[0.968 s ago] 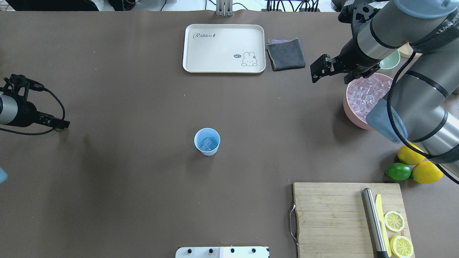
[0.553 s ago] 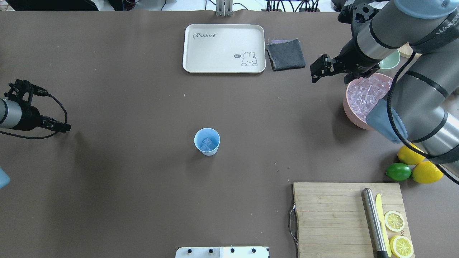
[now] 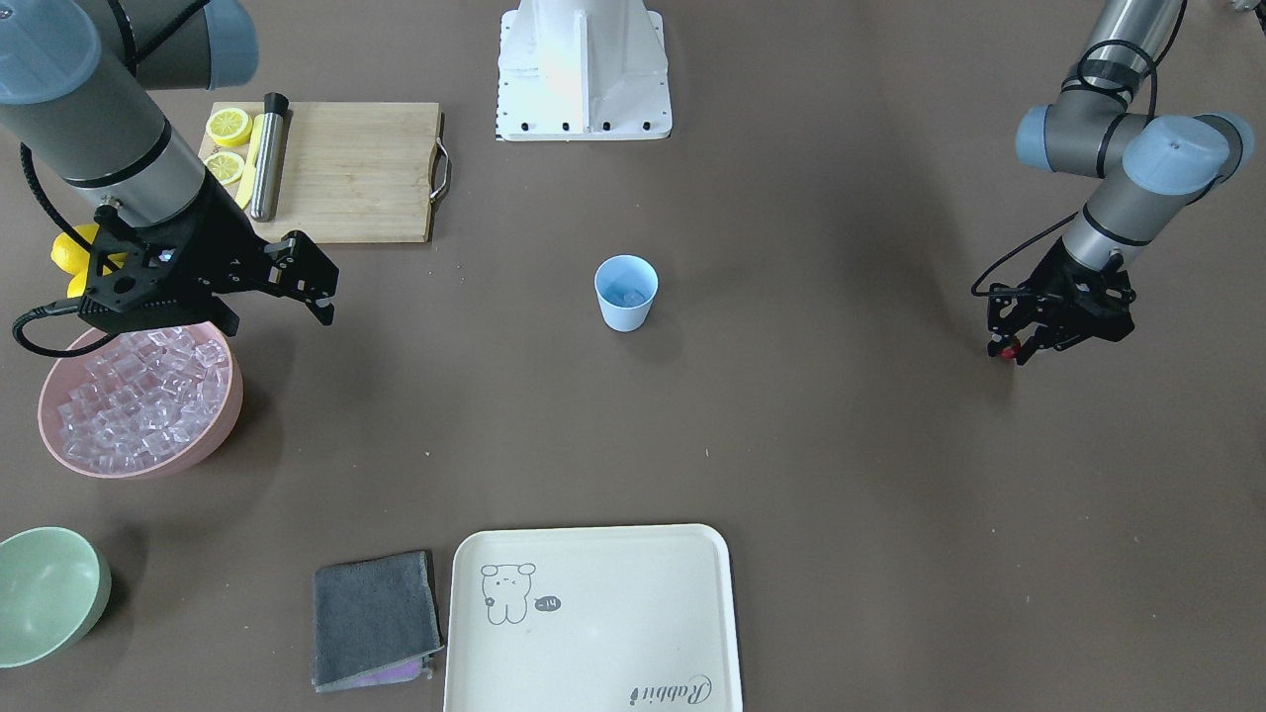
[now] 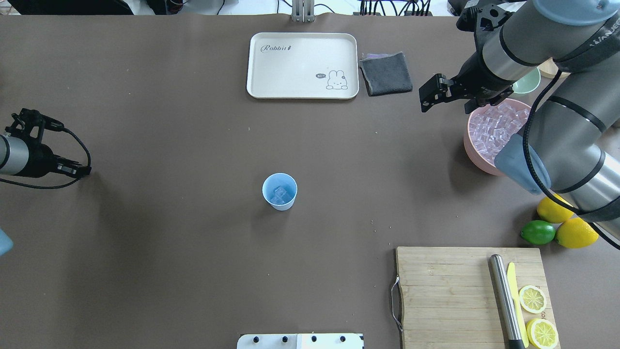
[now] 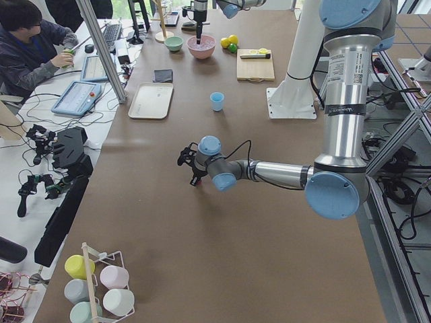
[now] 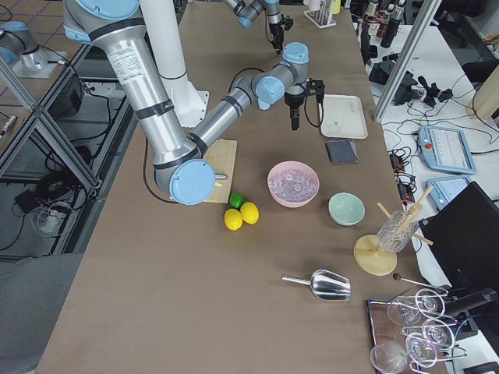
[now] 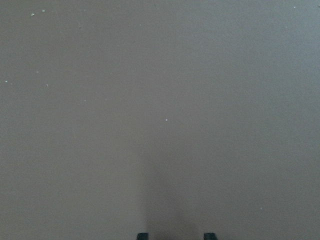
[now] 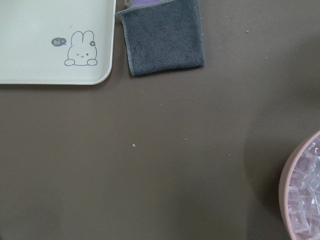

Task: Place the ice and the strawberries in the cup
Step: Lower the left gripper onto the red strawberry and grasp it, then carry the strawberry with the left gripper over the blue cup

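Note:
The robot's left gripper will release the strawberry on the clear ice cubes inside the light-blue cup (image 3: 625,295).
The light-blue cup (image 4: 280,191) stands at the table's middle with a few clear ice cubes (image 4: 281,195) in it; it also shows in the front view (image 3: 625,292). More ice (image 3: 138,400) fills the pink bowl (image 4: 472,145) at the right. My left gripper (image 3: 1009,348) is low at the far left of the table, shut on the small red strawberry (image 3: 1008,350). From overhead the left gripper (image 4: 85,169) hides the strawberry. My right gripper (image 4: 426,97) is open and empty, held above the table just left of the pink bowl.
A white rabbit tray (image 4: 302,65) and a grey cloth (image 4: 386,72) lie at the far side. A wooden cutting board (image 4: 445,295) carries a steel rod, a yellow knife and lemon halves. Two lemons and a lime (image 4: 537,232) sit near it. A pale green bowl (image 3: 45,593) stands beyond the pink bowl.
My left gripper has moved down a little. The green speck at its tips in the earliest frame no longer shows. The right arm has not moved.

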`<action>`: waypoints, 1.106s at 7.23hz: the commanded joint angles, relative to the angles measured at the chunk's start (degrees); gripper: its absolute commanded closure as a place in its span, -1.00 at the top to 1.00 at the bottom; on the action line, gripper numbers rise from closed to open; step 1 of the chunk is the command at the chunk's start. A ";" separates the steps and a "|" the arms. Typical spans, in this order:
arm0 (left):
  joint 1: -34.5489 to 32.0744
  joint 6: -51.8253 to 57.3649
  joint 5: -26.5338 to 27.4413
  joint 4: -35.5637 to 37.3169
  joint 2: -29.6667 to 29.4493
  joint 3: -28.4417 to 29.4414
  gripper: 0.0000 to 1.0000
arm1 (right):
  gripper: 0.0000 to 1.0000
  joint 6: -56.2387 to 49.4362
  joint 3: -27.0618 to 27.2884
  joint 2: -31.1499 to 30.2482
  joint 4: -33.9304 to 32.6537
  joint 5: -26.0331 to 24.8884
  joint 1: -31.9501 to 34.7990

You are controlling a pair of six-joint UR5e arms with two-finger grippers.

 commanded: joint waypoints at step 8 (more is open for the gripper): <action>7.28 -29.49 0.99 39.73 -34.28 -18.17 -1.00 | 0.99 -0.44 -0.17 -0.09 0.00 0.09 0.17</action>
